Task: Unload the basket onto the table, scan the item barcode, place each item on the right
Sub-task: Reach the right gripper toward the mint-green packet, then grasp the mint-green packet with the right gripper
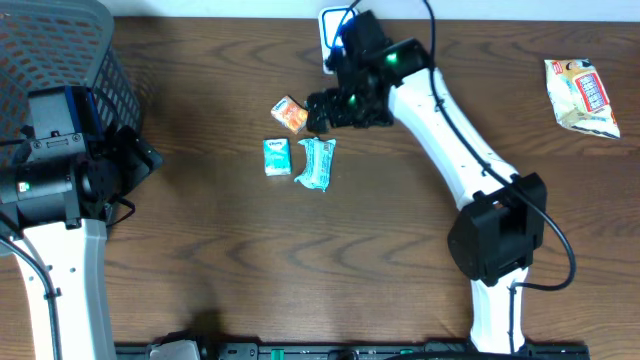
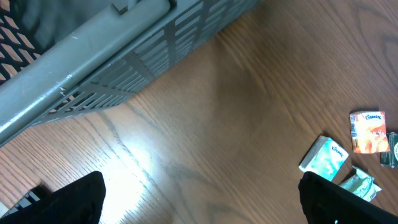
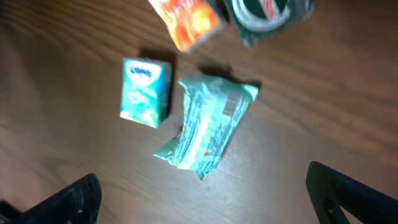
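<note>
My right gripper needs to close next on the near-side half [image 1: 315, 172] [image 3: 202, 142] of the crumpled teal wrapper, since that leaves the barcode at its far end uncovered.
Three small items lie together mid-table: an orange packet [image 1: 289, 113] [image 3: 186, 22], a teal box [image 1: 276, 157] [image 3: 146, 91] and a crumpled teal wrapper [image 1: 317, 163] [image 3: 208, 127]. A dark green pack [image 3: 267, 14] shows at the top edge of the right wrist view. My right gripper [image 1: 335, 108] [image 3: 205, 193] hovers over this cluster, open and empty, with the wrapper just ahead of its fingers. At the far left, beside the basket, my left gripper [image 1: 135, 160] [image 2: 202, 202] is open with only bare wood between its fingers. No barcode is legible.
A grey mesh basket [image 1: 60, 50] [image 2: 93, 68] fills the back left corner. A snack bag [image 1: 582, 95] lies at the far right. A white scanner with a square window [image 1: 335, 28] sits at the back edge behind the right arm.
</note>
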